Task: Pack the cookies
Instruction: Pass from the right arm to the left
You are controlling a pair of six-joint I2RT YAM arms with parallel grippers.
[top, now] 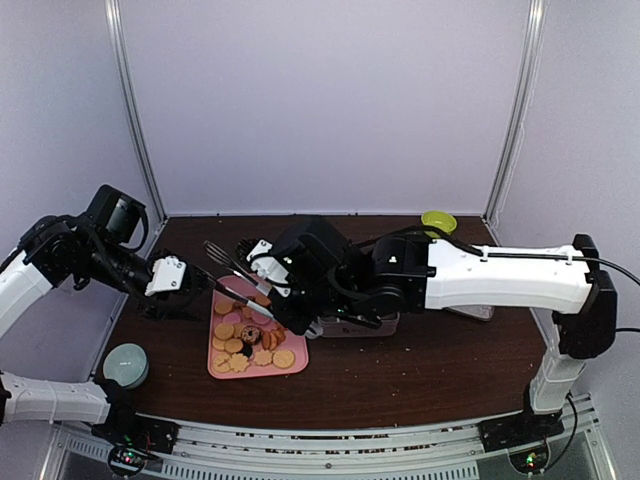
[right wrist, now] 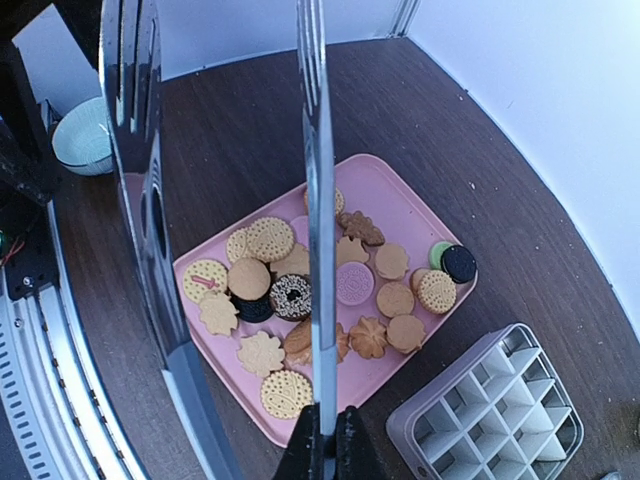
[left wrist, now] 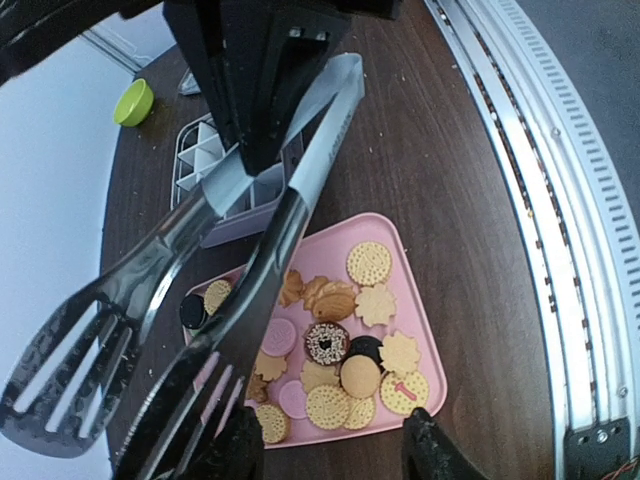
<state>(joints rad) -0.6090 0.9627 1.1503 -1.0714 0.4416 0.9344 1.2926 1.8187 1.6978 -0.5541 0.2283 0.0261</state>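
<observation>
My left gripper should take the tongs near their slotted ends [left wrist: 224, 365], as my right gripper holds a single arm of the tongs and needs to be freed to grip them again.
The cookies [top: 250, 345] [left wrist: 340, 350] [right wrist: 300, 300] lie flat on a pink tray [top: 222, 368] [left wrist: 420, 300] [right wrist: 400, 200]. They are mostly golden rounds and flower shapes, with a few pink, dark and green ones. My right gripper [top: 285, 285] [right wrist: 328, 440] is shut on one arm of the metal tongs [top: 235, 270] [left wrist: 300, 190] [right wrist: 318, 200]. It holds them above the tray, with their slotted ends pointing left. My left gripper [top: 175, 300] [left wrist: 335, 440] hovers at the tray's left side, its fingers apart with nothing between them.
A grey compartment box [top: 350, 325] [left wrist: 215, 165] [right wrist: 490, 410] stands just right of the tray. A green bowl [top: 438, 221] [left wrist: 133, 102] sits at the back right. A pale bowl [top: 126, 363] [right wrist: 82, 140] sits at the front left.
</observation>
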